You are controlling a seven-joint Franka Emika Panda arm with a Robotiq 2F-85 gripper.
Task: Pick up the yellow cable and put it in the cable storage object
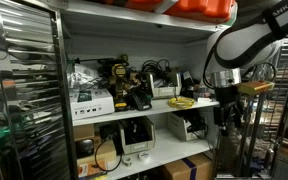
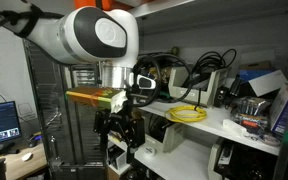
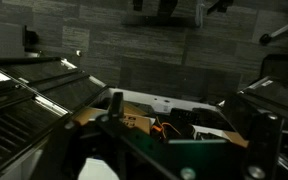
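I need to next go to the middle shelf's yellow cable and grip the coil's side (image 1: 190, 102) nearest the shelf's end with my gripper.
The yellow cable (image 1: 181, 101) lies coiled on the middle shelf's front edge, and it shows in both exterior views (image 2: 187, 113). My gripper (image 2: 120, 132) hangs beside the shelf unit, off the shelf's end and lower than the cable, apart from it (image 1: 227, 108). Its fingers stand wide apart with nothing between them. In the wrist view the gripper (image 3: 184, 120) looks down on an open cardboard box (image 3: 134, 122) holding orange wires and dark parts. The yellow cable is out of the wrist view.
The white shelf (image 1: 144, 108) is crowded with tools, black cables and boxes. A metal wire rack (image 1: 19, 90) stands beside it. More boxes sit on the lower shelf (image 1: 134, 135), and a monitor stands on a desk. A blue box (image 2: 284, 105) lies at the shelf's end.
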